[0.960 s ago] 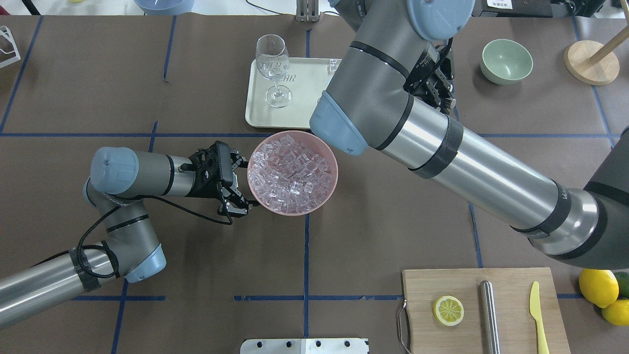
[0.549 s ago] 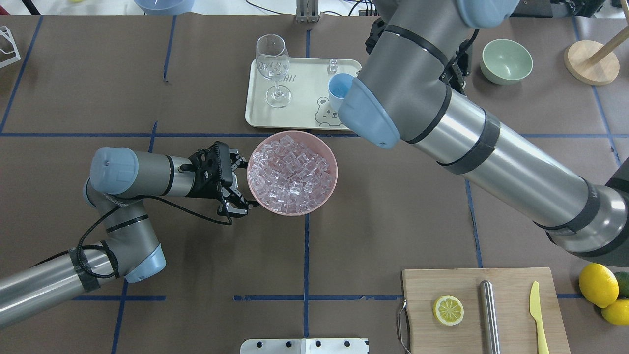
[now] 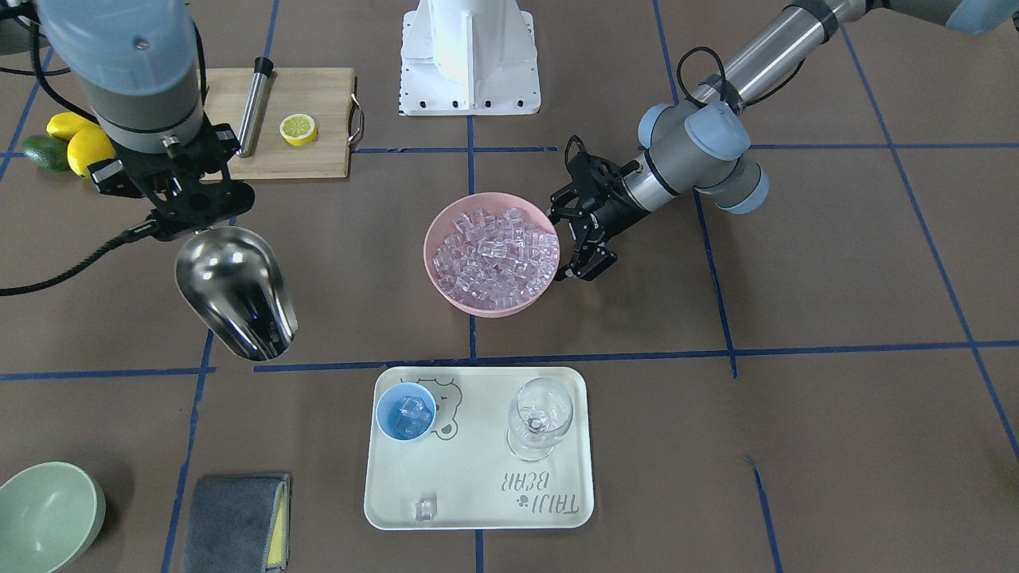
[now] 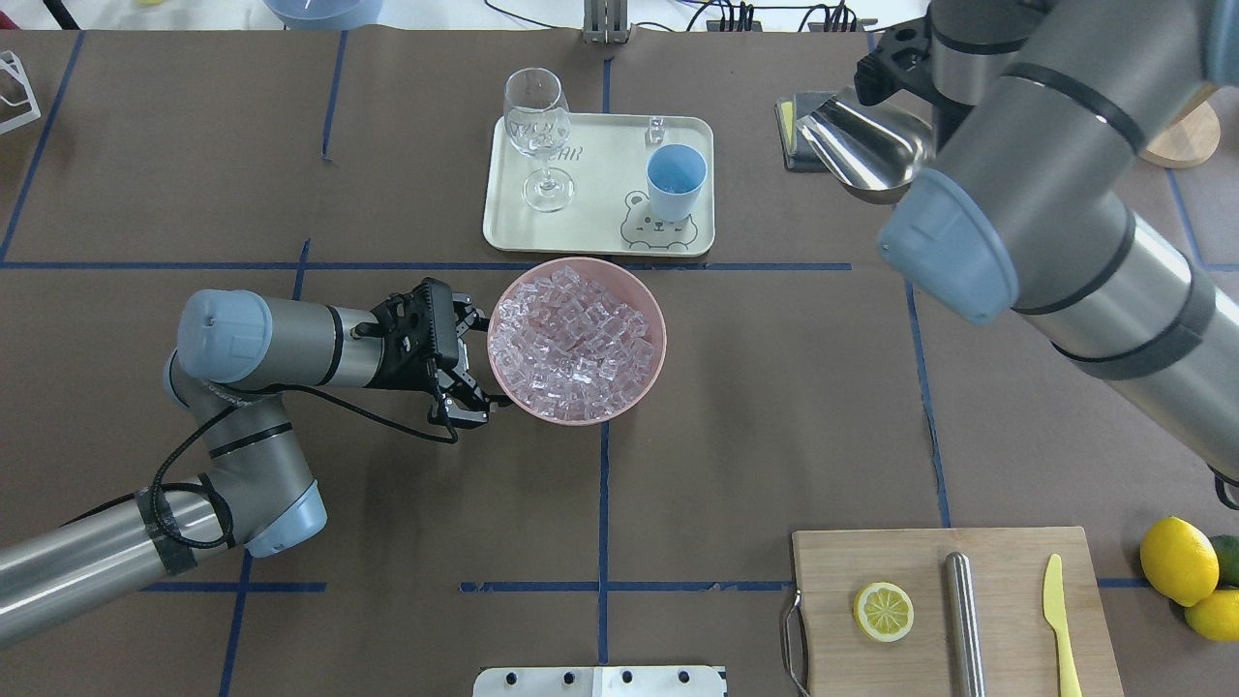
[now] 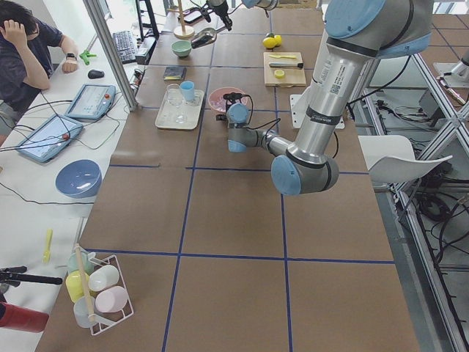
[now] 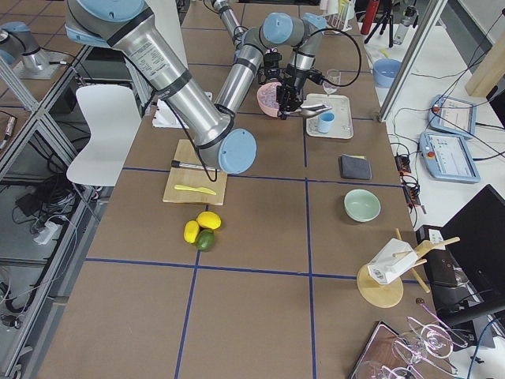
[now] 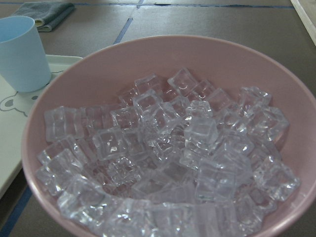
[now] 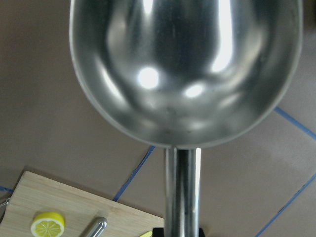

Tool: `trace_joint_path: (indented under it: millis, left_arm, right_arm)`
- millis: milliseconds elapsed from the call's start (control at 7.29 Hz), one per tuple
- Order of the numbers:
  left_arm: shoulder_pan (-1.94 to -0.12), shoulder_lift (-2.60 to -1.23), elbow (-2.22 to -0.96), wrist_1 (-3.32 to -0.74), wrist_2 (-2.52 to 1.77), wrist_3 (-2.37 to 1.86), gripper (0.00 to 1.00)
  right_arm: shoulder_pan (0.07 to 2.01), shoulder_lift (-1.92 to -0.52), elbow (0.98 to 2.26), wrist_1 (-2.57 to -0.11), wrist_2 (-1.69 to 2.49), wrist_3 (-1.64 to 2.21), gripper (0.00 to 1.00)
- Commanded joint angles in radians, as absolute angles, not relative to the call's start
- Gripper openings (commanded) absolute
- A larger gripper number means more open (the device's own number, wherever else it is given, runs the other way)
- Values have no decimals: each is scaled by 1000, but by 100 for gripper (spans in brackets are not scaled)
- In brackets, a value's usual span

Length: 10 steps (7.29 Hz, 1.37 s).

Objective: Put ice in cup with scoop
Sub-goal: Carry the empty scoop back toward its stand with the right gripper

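Observation:
I should set the steel scoop with my right gripper on the blue tape line just off the cutting board's edge (image 3: 200,256).
The ice (image 4: 577,344) fills a pink bowl (image 4: 654,319) at mid-table and shows close up in the left wrist view (image 7: 163,148). The light blue cup (image 4: 676,181) stands on a cream tray (image 4: 590,227) and holds a few ice cubes (image 3: 411,412). One loose cube (image 3: 427,508) lies on the tray. My left gripper (image 4: 467,366) is open, its fingers spread against the bowl's left rim. My right gripper (image 3: 197,216) is shut on the handle of the steel scoop (image 3: 235,290) (image 4: 861,145). It holds the scoop in the air to the right of the tray. The scoop's bowl (image 8: 185,69) is empty.
A wine glass (image 4: 538,126) stands on the tray. A green bowl (image 3: 44,513) and a grey cloth (image 3: 235,521) lie beyond the scoop. A cutting board (image 4: 842,552) near the robot holds a lemon slice, a steel cylinder and a yellow knife, with lemons (image 4: 1181,561) beside it.
My right arm has swung right, away from the tray, carrying the scoop and uncovering the cup. My left arm and the pink bowl have not moved.

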State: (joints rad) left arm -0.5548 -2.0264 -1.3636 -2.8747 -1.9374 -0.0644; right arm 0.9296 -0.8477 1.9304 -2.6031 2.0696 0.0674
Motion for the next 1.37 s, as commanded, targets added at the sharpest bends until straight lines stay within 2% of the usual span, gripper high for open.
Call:
trace_joint_path:
  millis: [0,412,686,1235]
  left_arm:
    - [-554,-2026,-1364,-2875,-1937,-64,100]
    - [-552,-2026,-1365,-2875,-1937,-64,100]
    - [-552,-2026,-1365,-2875,-1936,-63,100]
    - [-552,-2026,-1365,-2873,-1936,-63,100]
  right_arm:
    - [946,-1005,2058,-2550,2175,223,0]
    - [946,-1285,2143,-2283,2299,502,0]
    - [939,-1356,2148,-2260,2330,589,0]
    - [804,-1552,2134,-1836,2339,829,0]
